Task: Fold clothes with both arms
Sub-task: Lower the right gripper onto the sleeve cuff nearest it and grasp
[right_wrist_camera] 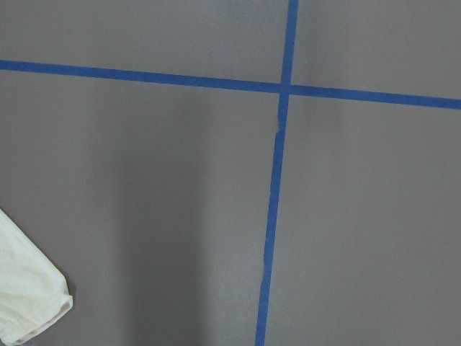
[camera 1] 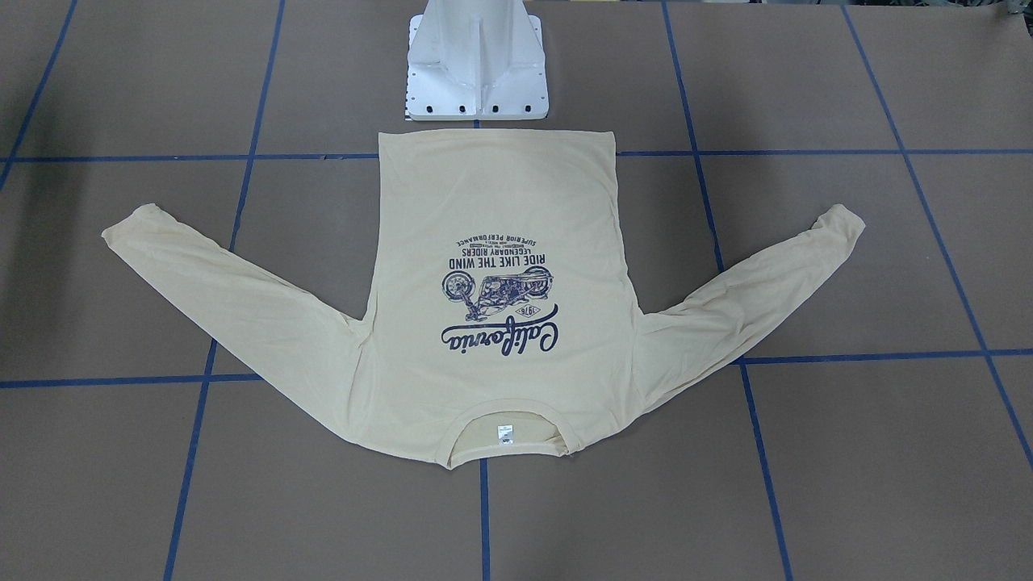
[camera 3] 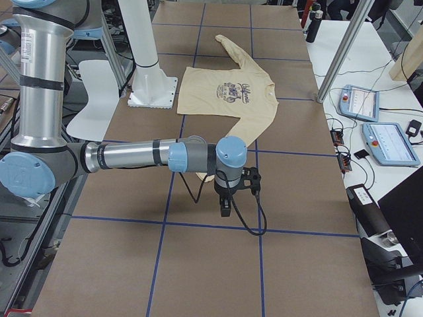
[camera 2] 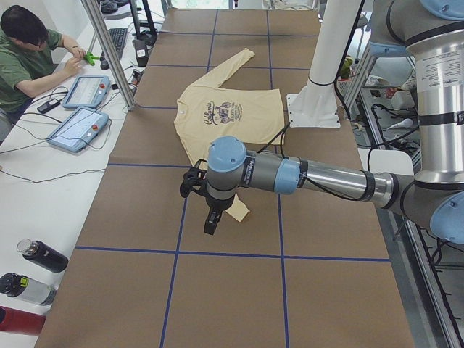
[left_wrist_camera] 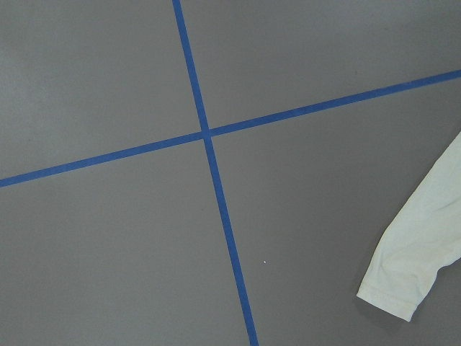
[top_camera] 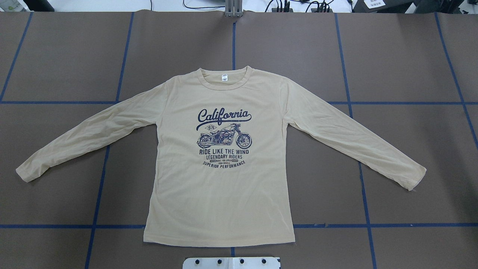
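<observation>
Next, I move my right gripper to the T-shirt's cuff on its own side and grab the cuff's collar-side corner (camera 1: 106,236) (right_wrist_camera: 68,297).
The clothes are one cream-yellow long-sleeved T-shirt (top_camera: 224,186), lying flat on the brown table with the navy "California" motorcycle print up and both sleeves spread outward. Its collar (camera 1: 504,436) points away from the robot's base. My left gripper (camera 2: 210,221) hangs above the table past the left sleeve's cuff (left_wrist_camera: 403,281), apart from the fabric; I cannot tell whether it is open or shut. My right gripper (camera 3: 225,205) hovers likewise beyond the right cuff (right_wrist_camera: 29,303), its state also impossible to tell. Neither gripper shows in the overhead or front views.
The white base pedestal (camera 1: 476,73) stands just behind the shirt's hem. Blue tape lines (top_camera: 233,41) grid the table. A person (camera 2: 29,58) sits at a side bench with two tablet-like pendants (camera 2: 80,127); bottles (camera 2: 40,255) lie nearby.
</observation>
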Motion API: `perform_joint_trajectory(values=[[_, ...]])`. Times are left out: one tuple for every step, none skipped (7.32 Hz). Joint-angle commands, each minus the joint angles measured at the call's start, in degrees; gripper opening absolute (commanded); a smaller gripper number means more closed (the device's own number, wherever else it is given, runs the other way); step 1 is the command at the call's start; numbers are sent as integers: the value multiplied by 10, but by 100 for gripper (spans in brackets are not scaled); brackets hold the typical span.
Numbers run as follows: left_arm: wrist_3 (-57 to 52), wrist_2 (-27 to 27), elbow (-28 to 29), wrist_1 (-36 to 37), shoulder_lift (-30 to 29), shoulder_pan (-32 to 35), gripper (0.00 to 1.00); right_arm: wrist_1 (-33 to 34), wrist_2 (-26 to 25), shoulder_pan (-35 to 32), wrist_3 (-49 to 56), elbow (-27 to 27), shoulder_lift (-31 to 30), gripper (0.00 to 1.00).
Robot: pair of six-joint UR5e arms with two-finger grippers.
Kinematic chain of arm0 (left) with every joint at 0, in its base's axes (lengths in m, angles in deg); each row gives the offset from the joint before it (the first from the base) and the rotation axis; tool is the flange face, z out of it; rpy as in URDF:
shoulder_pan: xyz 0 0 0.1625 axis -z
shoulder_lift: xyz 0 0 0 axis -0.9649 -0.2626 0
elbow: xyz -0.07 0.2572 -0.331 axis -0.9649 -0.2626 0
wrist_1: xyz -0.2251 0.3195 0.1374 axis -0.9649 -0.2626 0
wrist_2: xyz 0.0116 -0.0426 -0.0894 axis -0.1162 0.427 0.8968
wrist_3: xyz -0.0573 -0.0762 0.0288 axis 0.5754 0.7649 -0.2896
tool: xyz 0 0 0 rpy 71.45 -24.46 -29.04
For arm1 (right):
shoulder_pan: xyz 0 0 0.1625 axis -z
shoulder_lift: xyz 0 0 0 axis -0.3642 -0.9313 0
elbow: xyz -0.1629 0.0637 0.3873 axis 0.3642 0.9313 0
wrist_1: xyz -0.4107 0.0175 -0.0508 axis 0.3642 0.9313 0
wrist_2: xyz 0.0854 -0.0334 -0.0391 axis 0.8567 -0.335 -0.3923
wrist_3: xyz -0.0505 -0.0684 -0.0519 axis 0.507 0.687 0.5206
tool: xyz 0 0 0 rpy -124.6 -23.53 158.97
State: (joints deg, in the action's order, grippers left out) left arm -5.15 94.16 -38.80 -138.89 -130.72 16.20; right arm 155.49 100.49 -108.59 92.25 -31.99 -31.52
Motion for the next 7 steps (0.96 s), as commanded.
perform_joint_trajectory(values=[[-25, 5, 3, -39, -4, 0, 100, -53, 6, 21, -20, -19, -3, 100], [-22, 5, 10, -74, -29, 0, 100, -107, 15, 50, -120, -24, -10, 100], [-22, 3, 32, -115, -66, -1, 100, -209, 9, 96, -249, -24, -25, 100], [-22, 6, 47, -119, -73, -3, 100, -324, -10, 147, -361, -24, -58, 100], [-22, 7, 52, -122, -75, -7, 100, -400, -31, 186, -432, -24, -85, 100], [-23, 7, 52, -121, -75, -7, 100, -431, -68, 223, -479, -29, -95, 100], [-23, 7, 52, -120, -74, -7, 100, -437, -126, 272, -511, -42, -104, 100]])
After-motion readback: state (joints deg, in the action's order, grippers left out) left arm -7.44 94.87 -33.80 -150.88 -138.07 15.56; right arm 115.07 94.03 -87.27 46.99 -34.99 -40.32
